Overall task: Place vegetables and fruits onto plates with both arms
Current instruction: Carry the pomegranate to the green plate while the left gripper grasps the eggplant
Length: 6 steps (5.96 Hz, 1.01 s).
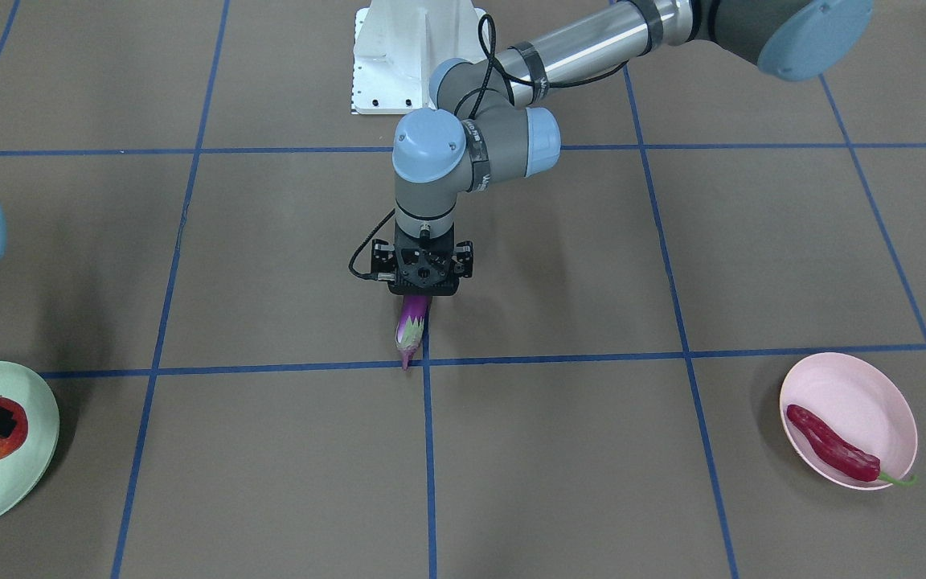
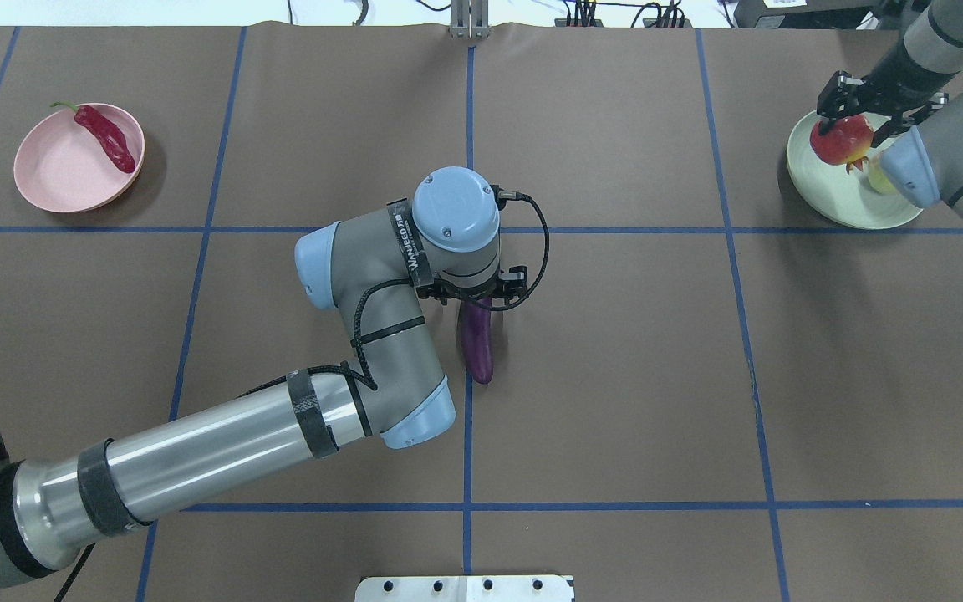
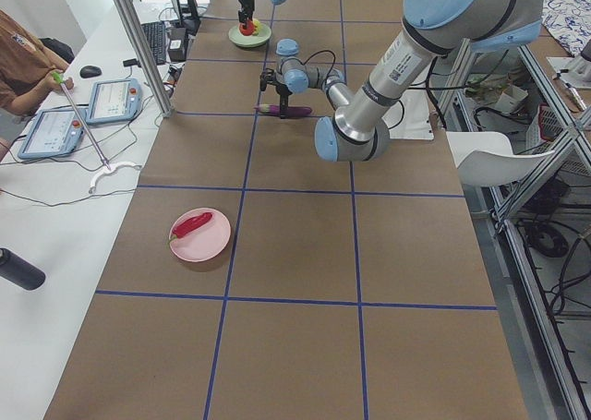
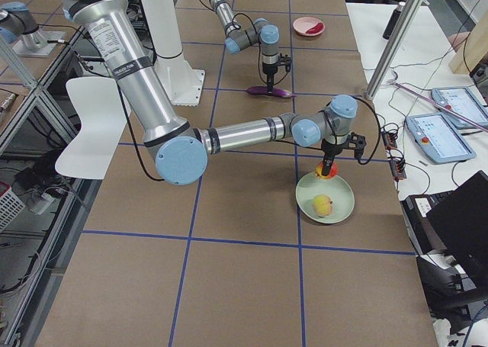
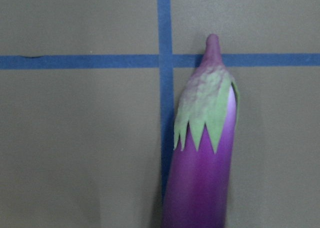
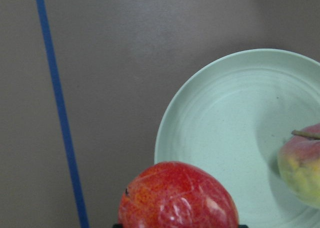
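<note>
The robot's left gripper should release the purple eggplant on the pink plate (image 1: 880,423), alongside the red chili.
The purple eggplant (image 2: 479,351) lies near the table's middle, its green-white cap (image 5: 205,112) toward the far side. My left gripper (image 1: 423,291) stands straight down over it. Its fingers are hidden, so I cannot tell if they are closed. My right gripper (image 2: 858,117) is shut on the red-orange fruit (image 2: 843,140), also seen in the right wrist view (image 6: 177,198), just above the mint green plate (image 2: 833,201). The peach (image 6: 302,163) lies on that plate. The red chili (image 2: 105,138) lies on the pink plate (image 2: 59,176).
The white base block (image 1: 399,56) stands at the robot's edge of the table. Blue tape lines cross the brown table. A side table with tablets (image 3: 92,106) and a seated person run along the edge opposite the white base block.
</note>
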Tool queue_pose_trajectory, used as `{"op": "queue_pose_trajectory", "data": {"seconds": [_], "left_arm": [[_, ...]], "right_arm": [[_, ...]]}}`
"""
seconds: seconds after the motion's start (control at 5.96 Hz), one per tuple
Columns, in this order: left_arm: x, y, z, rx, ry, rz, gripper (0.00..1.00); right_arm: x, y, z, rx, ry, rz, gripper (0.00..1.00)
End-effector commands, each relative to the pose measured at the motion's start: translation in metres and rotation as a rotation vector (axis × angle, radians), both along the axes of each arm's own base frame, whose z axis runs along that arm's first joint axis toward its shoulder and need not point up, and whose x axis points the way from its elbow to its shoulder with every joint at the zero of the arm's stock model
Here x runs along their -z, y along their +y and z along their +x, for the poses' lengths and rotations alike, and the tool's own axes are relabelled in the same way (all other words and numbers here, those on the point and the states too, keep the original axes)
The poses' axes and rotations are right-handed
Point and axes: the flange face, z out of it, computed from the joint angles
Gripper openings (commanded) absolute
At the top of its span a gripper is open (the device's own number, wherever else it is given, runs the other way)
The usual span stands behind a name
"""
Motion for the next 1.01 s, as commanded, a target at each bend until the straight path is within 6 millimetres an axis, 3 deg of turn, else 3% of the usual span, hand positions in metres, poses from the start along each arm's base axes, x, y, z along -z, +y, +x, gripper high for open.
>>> {"op": "queue_pose_trajectory", "data": {"seconds": [0.0,0.17,0.34,0.5,0.84], "left_arm": [[0.009,0.001,0.000,-0.005,0.012,-0.002,0.00],[0.033,-0.004,-0.021,0.011,0.053,0.019,0.00],[0.053,-0.019,-0.074,0.022,0.132,0.019,0.00],[0.025,-0.020,-0.133,0.048,0.151,-0.001,0.00],[-0.105,-0.064,-0.273,0.166,0.089,-0.131,0.00]], "right_arm": [[-0.019,-0.004,0.005,-0.010,0.051,-0.005,0.00],[-0.025,-0.005,0.000,-0.005,0.054,-0.020,0.00],[-0.038,0.001,-0.005,0.004,0.055,-0.023,0.81],[-0.043,0.006,-0.003,0.007,0.050,-0.024,1.00],[-0.013,0.006,-0.003,0.018,0.020,0.034,1.00]]}}
